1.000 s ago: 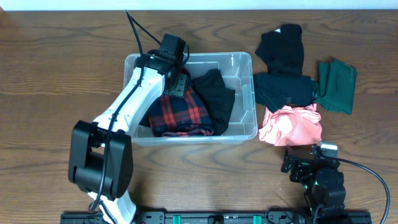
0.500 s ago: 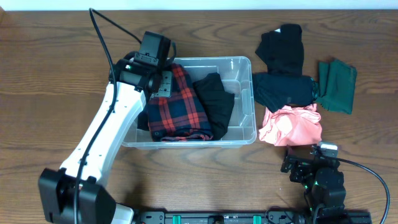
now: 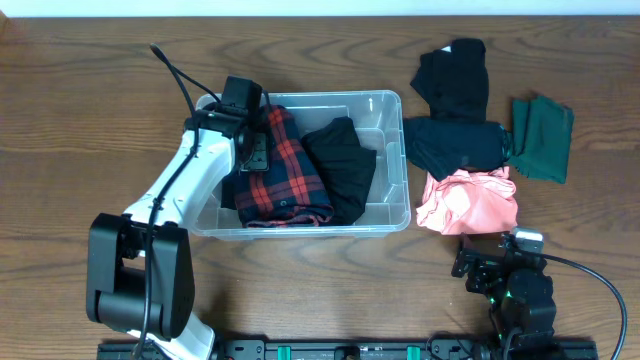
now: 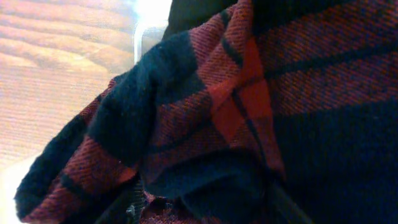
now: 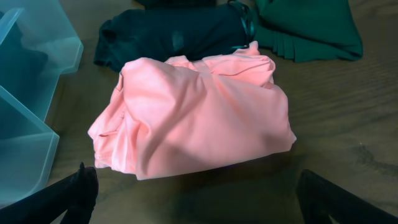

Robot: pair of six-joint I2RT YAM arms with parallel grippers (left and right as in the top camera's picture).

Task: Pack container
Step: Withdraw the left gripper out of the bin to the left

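The dark green garment's outer edge (image 3: 568,148) (image 5: 352,23), the one farthest from the clear plastic container, is the next place that my right gripper needs to go to and close on.
The clear plastic container (image 3: 398,150) stands at the table's middle and holds a folded red and navy plaid garment (image 3: 290,175) and a black garment (image 3: 345,165). My left gripper (image 3: 252,148) is inside the container at its left end, pressed into the plaid garment. In the left wrist view the plaid cloth (image 4: 249,93) fills the frame and bunches between the fingers (image 4: 205,208), so the gripper is shut on it. My right gripper (image 3: 500,265) is open and empty near the front edge. In its wrist view its fingers (image 5: 202,190) frame the pink garment (image 5: 193,118).
To the right of the container lie a pink garment (image 3: 467,200), two black garments (image 3: 455,75) (image 3: 458,145) and a dark green one (image 3: 542,138). The container's corner (image 5: 37,143) shows at the left of the right wrist view.
My left arm swung left with the plaid garment, spreading it toward the container's left end. The container slid a little to the left. The right arm has not moved.
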